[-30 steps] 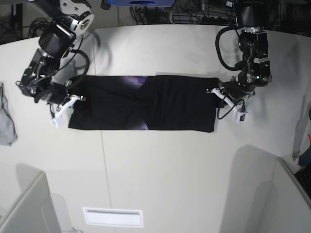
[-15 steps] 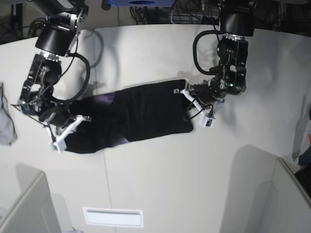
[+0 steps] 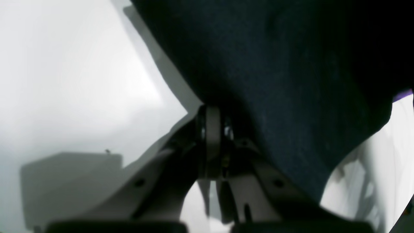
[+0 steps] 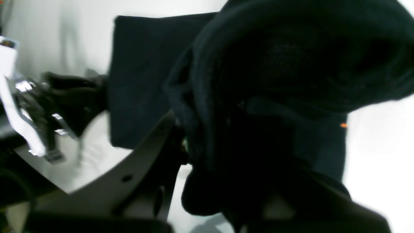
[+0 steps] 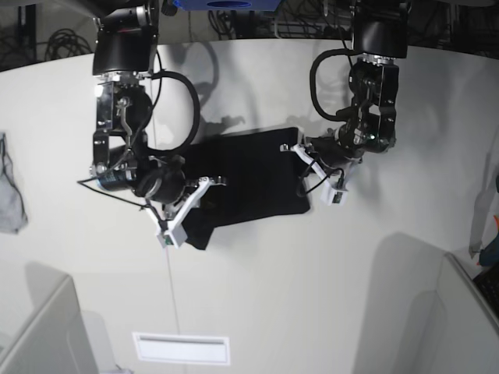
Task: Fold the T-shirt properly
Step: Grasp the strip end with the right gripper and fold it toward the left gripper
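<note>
The T-shirt's lifted end, now doubled toward the shirt's middle, will be let go by my right gripper above the shirt (image 5: 287, 204) (image 4: 136, 128), short of the side edge where my left gripper is now.
The black T-shirt (image 5: 253, 171) lies bunched across the middle of the white table (image 5: 312, 296). Its left end is lifted and doubled toward the right. My right gripper (image 5: 196, 196), on the left of the base view, is shut on that lifted end. Dark cloth (image 4: 275, 64) drapes over its fingers (image 4: 152, 152) in the right wrist view. My left gripper (image 5: 302, 161) is shut on the shirt's right edge. In the left wrist view its fingertips (image 3: 212, 123) are pressed together at the hem of the dark fabric (image 3: 291, 81).
A small grey cloth (image 5: 9, 195) hangs at the table's left edge. Grey box corners stand at the bottom left (image 5: 39, 335) and bottom right (image 5: 468, 312). A white label (image 5: 181, 348) lies near the front. Cables run along the back.
My right gripper has swung rightward with the shirt's left end, carrying it over the rest of the cloth. The left gripper drew inward earlier and has since held still.
</note>
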Controlling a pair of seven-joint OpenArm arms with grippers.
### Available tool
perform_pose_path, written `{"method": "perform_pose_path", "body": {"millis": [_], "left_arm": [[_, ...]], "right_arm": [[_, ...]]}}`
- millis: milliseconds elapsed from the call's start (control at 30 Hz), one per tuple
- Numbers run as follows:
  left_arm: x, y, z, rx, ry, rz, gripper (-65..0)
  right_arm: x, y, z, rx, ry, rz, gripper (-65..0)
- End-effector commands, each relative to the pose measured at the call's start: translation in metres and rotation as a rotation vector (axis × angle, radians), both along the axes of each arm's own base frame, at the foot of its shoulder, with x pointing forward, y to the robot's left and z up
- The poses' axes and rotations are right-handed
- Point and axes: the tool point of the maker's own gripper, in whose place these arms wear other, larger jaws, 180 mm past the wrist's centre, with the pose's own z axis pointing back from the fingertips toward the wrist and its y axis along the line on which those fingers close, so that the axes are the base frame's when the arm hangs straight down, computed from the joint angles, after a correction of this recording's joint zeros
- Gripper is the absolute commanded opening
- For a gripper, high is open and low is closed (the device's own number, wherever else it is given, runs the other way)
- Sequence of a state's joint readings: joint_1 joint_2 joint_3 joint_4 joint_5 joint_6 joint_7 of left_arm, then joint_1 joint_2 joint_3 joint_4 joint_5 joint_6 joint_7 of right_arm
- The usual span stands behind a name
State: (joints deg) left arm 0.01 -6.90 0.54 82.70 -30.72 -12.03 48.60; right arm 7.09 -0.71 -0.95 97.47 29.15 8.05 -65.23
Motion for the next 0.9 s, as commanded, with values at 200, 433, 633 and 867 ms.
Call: {"method": "perform_pose_path", "body": {"millis": [200,433,633,867], "left_arm": [[-0.002,0.019,-0.003,0.062,0.020,0.005,-65.0],[-0.002,0.019,-0.003,0.064,0.020,0.005,-65.0],[-0.002,0.019,-0.003,0.064,0.020,0.005,-65.0],[-0.004,0.021,-0.005,0.068,0.026,0.004,-65.0]], "right_arm": [[0.000,0.044,0.016,0.046,-0.028,0.044,-65.0],[-0.007,0.073,0.019,0.091,-0.003,0.064,-65.0],[-0.008,0.083,0.019,0.113,0.011,0.068,-65.0],[-0.007,0.086,0.014,0.128,0.017,0.060,-65.0]]}}
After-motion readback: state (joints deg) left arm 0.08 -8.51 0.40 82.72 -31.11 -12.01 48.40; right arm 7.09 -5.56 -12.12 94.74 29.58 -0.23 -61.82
